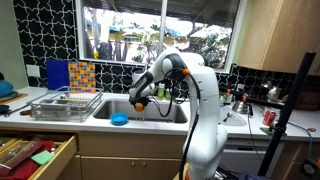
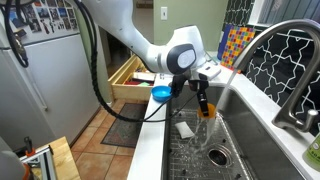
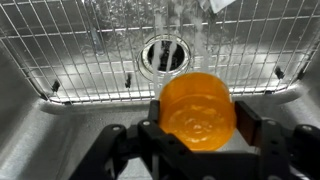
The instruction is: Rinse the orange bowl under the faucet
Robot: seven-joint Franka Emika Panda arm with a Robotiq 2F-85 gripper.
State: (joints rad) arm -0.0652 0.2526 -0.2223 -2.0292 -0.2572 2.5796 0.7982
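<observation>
The orange bowl, now held inside the steel sink, will be released on the sink's front rim [image 1: 142,124], near the blue bowl.
My gripper [image 3: 199,118] is shut on the orange bowl [image 3: 197,105], one finger on each side of it. It holds the bowl inside the steel sink, above the wire grid and just in front of the drain [image 3: 163,55]. In both exterior views the gripper [image 1: 140,98] [image 2: 203,100] hangs low over the sink, and a bit of the orange bowl [image 1: 136,102] [image 2: 197,85] shows at the fingers. The silver gooseneck faucet [image 2: 288,55] arches in from the sink's edge. A blurred water stream [image 3: 183,20] seems to fall just beyond the bowl.
A blue bowl [image 1: 120,119] [image 2: 162,93] sits on the sink's front rim. A wire dish rack [image 1: 65,103] stands on the counter beside the sink. A wire grid [image 3: 90,60] covers the sink bottom. A drawer [image 1: 35,155] stands open below the counter.
</observation>
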